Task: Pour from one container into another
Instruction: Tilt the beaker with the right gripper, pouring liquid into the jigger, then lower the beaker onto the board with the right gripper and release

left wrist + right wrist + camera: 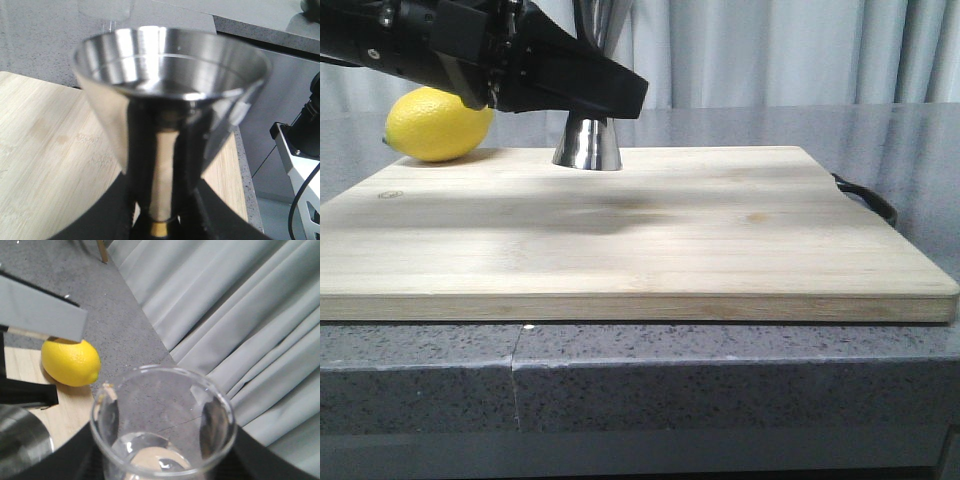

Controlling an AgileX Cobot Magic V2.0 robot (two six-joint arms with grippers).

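Note:
The clear glass beaker will sit near the board's far edge, between jigger and black handle (725,171), after my right gripper releases it.
The steel jigger (588,145) is held up above the wooden board (620,240) near its far edge. My left gripper (570,92) is shut on the jigger's narrow waist. In the left wrist view the jigger's wide upper cup (170,75) fills the frame, the dark fingers (141,165) press both sides, and the gold band (160,229) shows below. My right gripper (162,440) is shut on the clear glass beaker (162,415), held up close to the jigger's rim (22,437). The right gripper and the beaker are outside the front view. I cannot tell the liquid level.
A yellow lemon (438,123) lies on the board's far left corner; the right wrist view also shows this lemon (70,361). A black handle (868,198) sticks out at the board's right edge. Grey curtains (240,315) hang behind.

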